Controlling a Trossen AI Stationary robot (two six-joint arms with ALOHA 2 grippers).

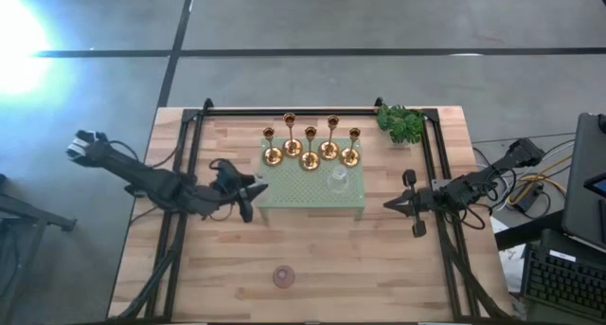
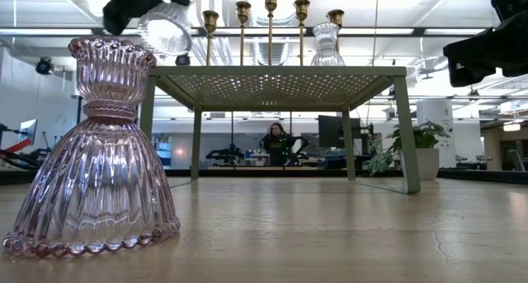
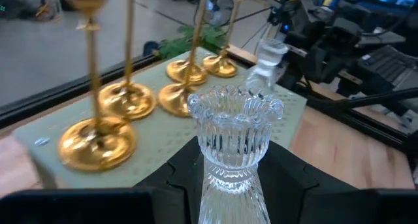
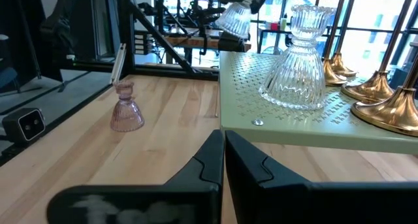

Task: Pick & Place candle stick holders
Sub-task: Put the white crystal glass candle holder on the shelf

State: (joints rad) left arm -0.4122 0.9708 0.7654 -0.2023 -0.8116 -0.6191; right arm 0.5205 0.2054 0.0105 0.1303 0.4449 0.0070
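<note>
Next, my left gripper lets go of its clear glass holder on the tray (image 1: 292,178) (image 3: 171,149) just in front of the gold holders.
Five gold holders (image 1: 310,147) stand on their round bases on the pale green perforated tray (image 1: 284,197), with one clear glass holder (image 1: 338,180) beside them. My left gripper (image 1: 251,194) is at the tray's left edge, shut on a second clear glass holder (image 3: 234,129), which also shows in the low view (image 2: 165,29). The pinkish glass holder (image 1: 283,276) stands on its wide base on the table near the near edge. My right gripper (image 1: 402,204) is shut and empty, to the right of the tray. My left gripper pinches the clear glass holder between its two fingers (image 3: 179,178) at the narrow waist below the scalloped cup (image 3: 228,181). The cup reaches out past the fingertips. The holder is lifted clear of table and tray, tilted, higher than the tray top.
The tray stands on thin legs (image 2: 404,134) raised above the wooden table. A green leafy plant stands in a pot at the far right. Black rails (image 1: 312,111) frame the work area. A person (image 2: 276,143) shows in the room beyond the table.
</note>
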